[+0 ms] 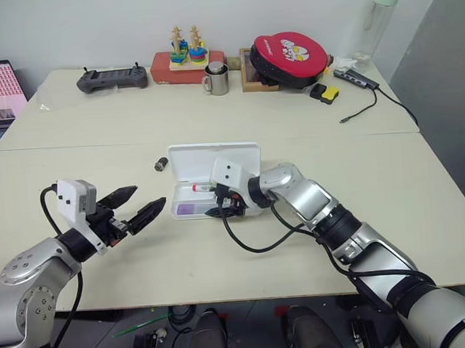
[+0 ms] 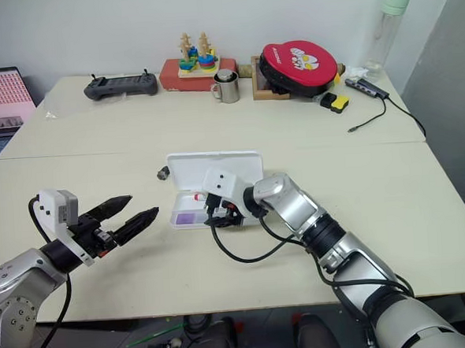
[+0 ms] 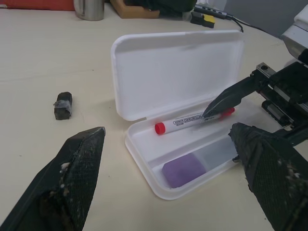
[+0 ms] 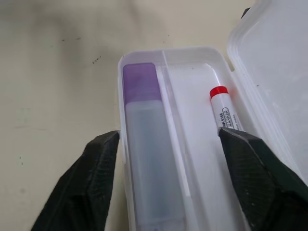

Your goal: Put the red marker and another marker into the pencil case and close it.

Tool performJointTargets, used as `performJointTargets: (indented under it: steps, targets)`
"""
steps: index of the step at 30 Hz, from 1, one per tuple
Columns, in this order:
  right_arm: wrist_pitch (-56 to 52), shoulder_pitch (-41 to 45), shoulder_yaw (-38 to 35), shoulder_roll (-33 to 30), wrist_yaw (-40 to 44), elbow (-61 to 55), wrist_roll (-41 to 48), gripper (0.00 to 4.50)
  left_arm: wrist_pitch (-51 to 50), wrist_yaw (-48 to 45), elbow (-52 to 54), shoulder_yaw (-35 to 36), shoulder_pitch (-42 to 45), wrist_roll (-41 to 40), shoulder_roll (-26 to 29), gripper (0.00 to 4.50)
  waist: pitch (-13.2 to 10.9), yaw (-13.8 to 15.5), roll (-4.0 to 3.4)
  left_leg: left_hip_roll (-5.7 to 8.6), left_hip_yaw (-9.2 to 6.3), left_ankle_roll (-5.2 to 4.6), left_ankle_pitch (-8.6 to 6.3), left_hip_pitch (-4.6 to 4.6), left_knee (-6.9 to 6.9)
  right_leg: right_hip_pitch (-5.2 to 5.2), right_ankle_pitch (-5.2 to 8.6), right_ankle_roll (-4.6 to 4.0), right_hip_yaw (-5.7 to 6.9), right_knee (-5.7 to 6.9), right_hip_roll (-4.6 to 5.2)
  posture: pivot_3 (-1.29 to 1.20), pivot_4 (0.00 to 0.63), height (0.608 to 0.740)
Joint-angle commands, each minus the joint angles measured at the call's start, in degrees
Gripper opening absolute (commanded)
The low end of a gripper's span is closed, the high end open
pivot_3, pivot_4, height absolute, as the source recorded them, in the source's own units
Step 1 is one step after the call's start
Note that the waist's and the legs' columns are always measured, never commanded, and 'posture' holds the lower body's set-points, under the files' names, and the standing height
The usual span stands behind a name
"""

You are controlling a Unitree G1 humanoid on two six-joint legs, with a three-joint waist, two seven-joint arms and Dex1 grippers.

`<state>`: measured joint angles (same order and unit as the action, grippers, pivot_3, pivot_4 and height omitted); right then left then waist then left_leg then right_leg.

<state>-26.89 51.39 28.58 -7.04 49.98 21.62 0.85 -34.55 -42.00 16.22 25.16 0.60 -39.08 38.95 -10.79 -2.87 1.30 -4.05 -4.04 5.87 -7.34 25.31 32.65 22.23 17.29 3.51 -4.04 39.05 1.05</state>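
Note:
I need to next move my left gripper to the small black cylinder [image 1: 161, 163] [image 3: 63, 106] beside the lid of the white pencil case and close it there.
The white pencil case [image 1: 215, 155] lies open at the table's centre, its lid tipped back. The red marker [image 3: 192, 120] rests in the tray's far compartment, red cap to the left. A clear case with a purple left end lies in the near compartment. My right gripper [image 4: 168, 132] hangs open over the tray's right end, one finger at the tray's near edge and the other over the far compartment, holding nothing. One fingertip [image 3: 209, 111] sits right over the red marker's barrel. My left gripper [image 1: 149, 196] is open and empty above the table, left of the case and pointing at it.
A small black cylinder [image 1: 161, 163] lies just left of the lid. Along the back stand a game controller [image 1: 112, 79], a stacking toy on a red box [image 1: 186, 62], a metal mug [image 1: 217, 80], a red round pouch [image 1: 290, 56], a bottle [image 1: 381, 15] and a cable hub [image 1: 361, 79].

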Motion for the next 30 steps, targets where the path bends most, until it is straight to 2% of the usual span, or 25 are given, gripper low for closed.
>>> performJointTargets:
  steps: [1,4,11,16,30]
  targets:
    - [-0.1,1.8,-4.7,0.4,0.4,-4.8,2.7,4.37,2.0,3.1,-3.6,-0.7,3.7,2.8,-0.2,4.5,0.0,0.0,0.0,0.0,0.0,0.0,0.0,0.0,0.0,0.0,0.0,0.0,0.0,0.0,0.0,0.0,0.15,0.74]
    - [-2.0,1.5,-10.9,1.1,0.8,-12.7,9.0,4.45,3.3,7.6,-11.9,-3.7,9.3,9.1,0.4,4.5,0.0,0.4,-0.03,0.0,-0.04,-0.01,0.01,0.03,0.01,0.04,-0.01,0.03,0.02,0.04,-0.03,0.0,0.15,0.74]
    - [-6.3,2.5,-16.5,1.1,-5.2,-20.8,11.2,4.45,6.8,10.0,-26.6,-8.7,20.2,16.0,-0.9,4.5,0.0,0.5,0.0,0.0,-0.03,0.0,0.0,0.07,0.02,0.01,0.02,0.12,0.02,0.0,-0.04,0.0,0.15,0.74]
    - [-7.7,3.8,-17.8,0.9,-9.8,-22.3,10.7,4.45,10.3,8.6,-38.1,-13.4,28.1,20.1,-2.7,4.5,0.0,1.0,0.0,0.02,-0.05,0.0,0.01,0.11,0.04,0.03,-0.05,0.04,0.03,0.01,-0.04,0.0,0.15,0.74]
    - [-7.8,4.3,-17.3,-1.3,-13.0,-21.9,9.6,4.45,19.3,7.9,-61.5,-17.8,42.5,27.2,-9.1,4.5,0.0,1.1,0.0,0.07,-0.13,-0.01,0.01,0.22,0.06,0.03,-0.06,0.03,0.13,0.04,-0.03,0.0,0.15,0.74]
